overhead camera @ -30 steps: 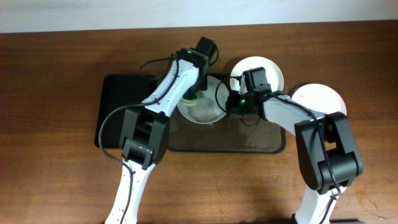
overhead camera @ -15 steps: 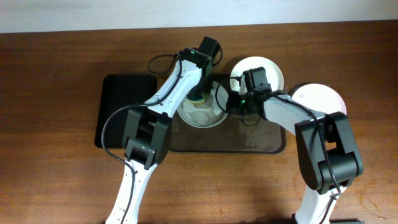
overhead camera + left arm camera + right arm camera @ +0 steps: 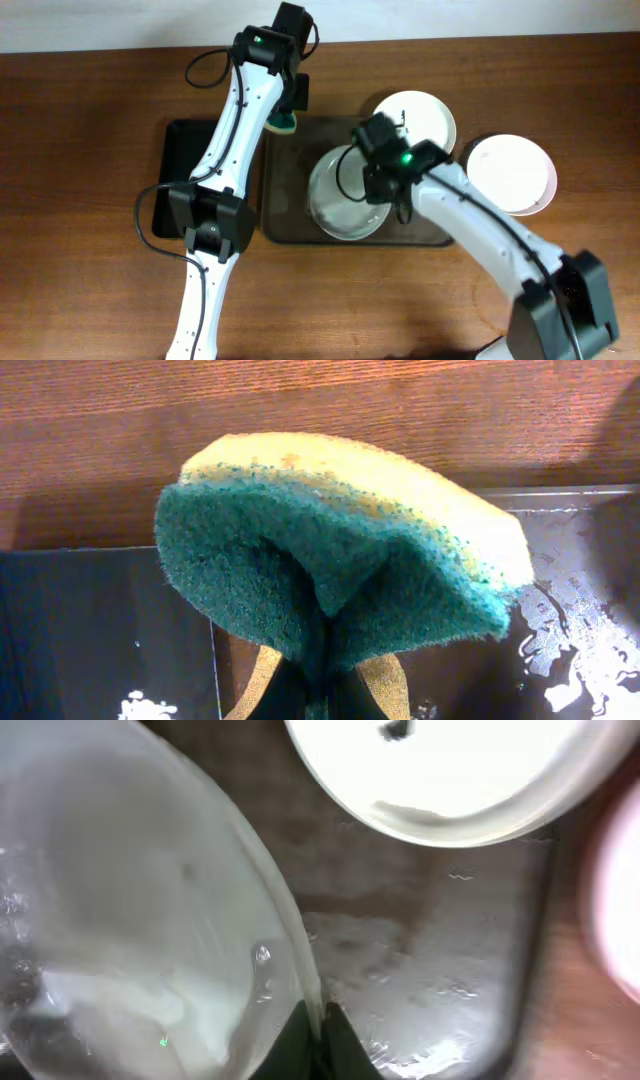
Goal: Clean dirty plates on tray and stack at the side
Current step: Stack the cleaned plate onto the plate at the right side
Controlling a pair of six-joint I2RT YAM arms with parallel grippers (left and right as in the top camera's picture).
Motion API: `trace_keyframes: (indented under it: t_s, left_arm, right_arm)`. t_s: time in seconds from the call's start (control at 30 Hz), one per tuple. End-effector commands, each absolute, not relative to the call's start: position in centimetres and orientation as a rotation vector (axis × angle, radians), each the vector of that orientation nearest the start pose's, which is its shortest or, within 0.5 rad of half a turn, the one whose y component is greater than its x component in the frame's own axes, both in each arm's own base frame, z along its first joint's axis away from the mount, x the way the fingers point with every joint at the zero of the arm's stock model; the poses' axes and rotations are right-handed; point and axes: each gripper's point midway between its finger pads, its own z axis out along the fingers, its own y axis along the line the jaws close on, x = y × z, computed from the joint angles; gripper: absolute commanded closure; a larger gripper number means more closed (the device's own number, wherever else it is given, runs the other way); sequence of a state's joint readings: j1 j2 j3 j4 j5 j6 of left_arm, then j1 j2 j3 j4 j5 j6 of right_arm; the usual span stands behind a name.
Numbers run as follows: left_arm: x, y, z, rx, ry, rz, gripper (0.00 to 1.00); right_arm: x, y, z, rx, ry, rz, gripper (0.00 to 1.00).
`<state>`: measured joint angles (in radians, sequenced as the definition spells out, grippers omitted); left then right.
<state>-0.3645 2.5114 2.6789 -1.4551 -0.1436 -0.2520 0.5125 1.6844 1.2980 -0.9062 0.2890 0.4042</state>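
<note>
I will use my right gripper to set the wet white plate down on the plate lying on the table (image 3: 514, 174) (image 3: 636, 895) next to the tray.
My left gripper (image 3: 285, 108) is shut on a yellow and green sponge (image 3: 283, 122) (image 3: 330, 550), held above the far left corner of the brown tray (image 3: 432, 228). My right gripper (image 3: 373, 188) (image 3: 320, 1020) is shut on the right rim of a wet white plate (image 3: 340, 200) (image 3: 130, 920), which it holds tilted over the tray's middle. A second plate (image 3: 420, 112) (image 3: 470, 770) with a small black smear sits at the tray's far right. A third plate (image 3: 510, 172) lies on the table, right of the tray.
A smaller black tray (image 3: 185, 175) (image 3: 100, 630) lies left of the brown tray. The brown tray's floor (image 3: 430, 970) is wet. The wooden table (image 3: 90, 280) surrounds both trays.
My left gripper has lifted the sponge off the plate and drawn back to the tray's far left corner. My right gripper has moved the plate nearer to me and to the right.
</note>
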Motion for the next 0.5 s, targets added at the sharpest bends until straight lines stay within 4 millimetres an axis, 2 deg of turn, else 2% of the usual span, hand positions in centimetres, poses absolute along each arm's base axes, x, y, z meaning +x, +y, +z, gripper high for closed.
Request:
trace_keyframes:
  t_s: [0.0, 0.17, 0.33, 0.4, 0.47]
  left_arm:
    - [51.0, -16.9, 14.3, 0.114, 2.801, 0.043, 1.00]
    - [51.0, -16.9, 14.3, 0.114, 2.802, 0.044, 1.00]
    - [51.0, -16.9, 14.3, 0.113, 2.802, 0.044, 1.00]
    - [51.0, -16.9, 14.3, 0.113, 2.802, 0.043, 1.00]
    - [50.9, -17.1, 14.3, 0.116, 2.805, 0.031, 1.00]
  right_arm:
    - [34.2, 11.6, 16.6, -0.026, 2.467, -0.555, 0.96]
    - [32.8, 12.6, 22.3, -0.142, 2.103, -0.884, 0.96]
    - [31.0, 15.3, 28.5, -0.181, 1.711, -1.045, 0.96]
    - [30.5, 15.8, 29.6, -0.181, 1.645, -1.065, 0.96]
    - [30.5, 15.8, 29.6, -0.178, 1.645, -1.064, 0.96]
